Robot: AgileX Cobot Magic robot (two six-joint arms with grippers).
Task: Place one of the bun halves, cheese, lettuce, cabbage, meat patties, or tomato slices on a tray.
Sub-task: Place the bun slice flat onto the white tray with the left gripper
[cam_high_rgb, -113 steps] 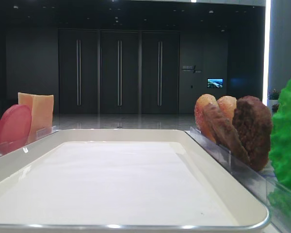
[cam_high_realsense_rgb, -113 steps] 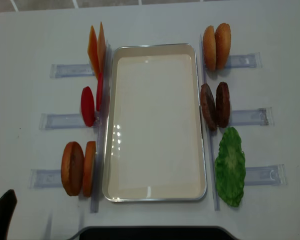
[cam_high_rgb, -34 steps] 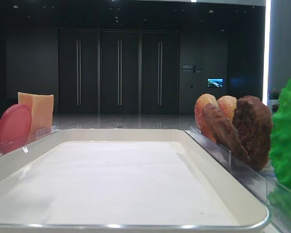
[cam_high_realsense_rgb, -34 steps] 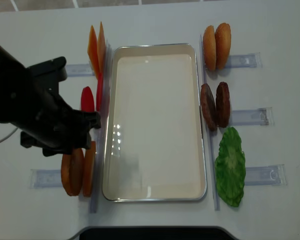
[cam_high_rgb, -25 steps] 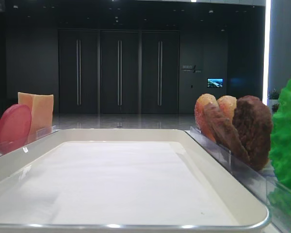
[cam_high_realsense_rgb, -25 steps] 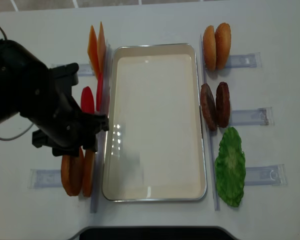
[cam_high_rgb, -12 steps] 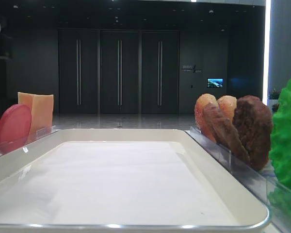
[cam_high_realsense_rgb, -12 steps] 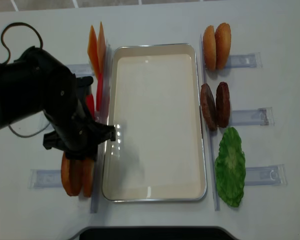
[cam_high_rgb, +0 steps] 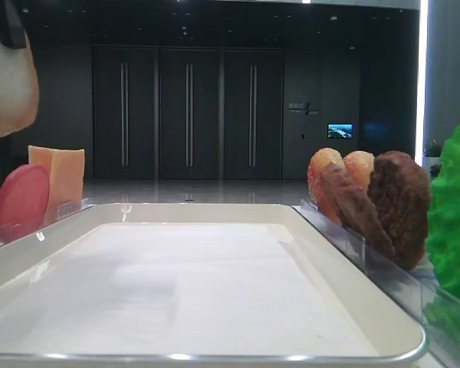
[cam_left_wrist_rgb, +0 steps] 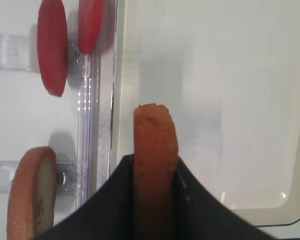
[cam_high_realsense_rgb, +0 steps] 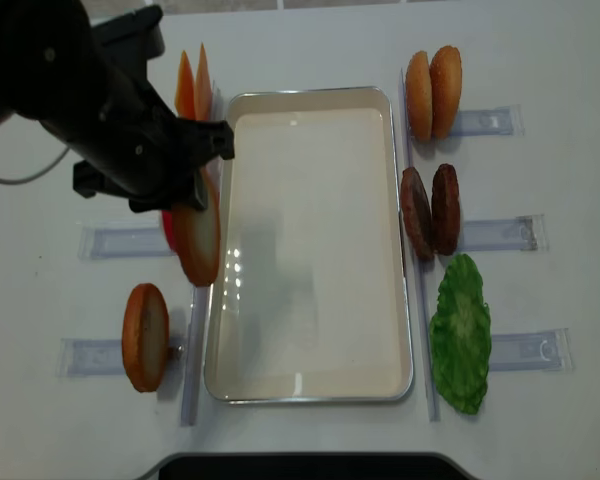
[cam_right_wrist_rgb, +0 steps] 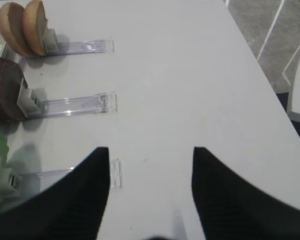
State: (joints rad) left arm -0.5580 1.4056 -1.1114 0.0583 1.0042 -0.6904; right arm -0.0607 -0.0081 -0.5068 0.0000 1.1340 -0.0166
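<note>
Next, I should carry the bun half, still on edge over the tray rim, inward and lower it with my left gripper, before laying it flat on the bare middle of the cream tray (cam_high_realsense_rgb: 299,255) (cam_left_wrist_rgb: 196,84); it's too early to let go.
My left gripper (cam_left_wrist_rgb: 155,172) is shut on a bun half (cam_left_wrist_rgb: 155,142), held on edge above the left rim of the cream tray (cam_left_wrist_rgb: 215,75). From overhead, the held bun half (cam_high_realsense_rgb: 197,240) hangs below the black left arm, over the tray (cam_high_realsense_rgb: 310,93) rim. Another bun half (cam_high_realsense_rgb: 145,337) stands alone in the front-left rack. Tomato slices (cam_left_wrist_rgb: 52,50) and cheese (cam_high_realsense_rgb: 192,95) stand further along the left side. Patties (cam_high_realsense_rgb: 430,210), lettuce (cam_high_realsense_rgb: 461,333) and two more buns (cam_high_realsense_rgb: 432,92) line the right side. My right gripper (cam_right_wrist_rgb: 150,165) is open over bare table.
Clear plastic racks (cam_high_realsense_rgb: 495,235) stick out on both sides of the tray. In the right wrist view a rack (cam_right_wrist_rgb: 75,105) lies ahead, with the table edge (cam_right_wrist_rgb: 262,75) and floor to the right. The low view shows the tray liner (cam_high_rgb: 199,291) bare.
The left gripper shut on the inner bun half in the front-left rack, lifted it out and carried it toward the far side along the tray's left rim. The right arm has not moved.
</note>
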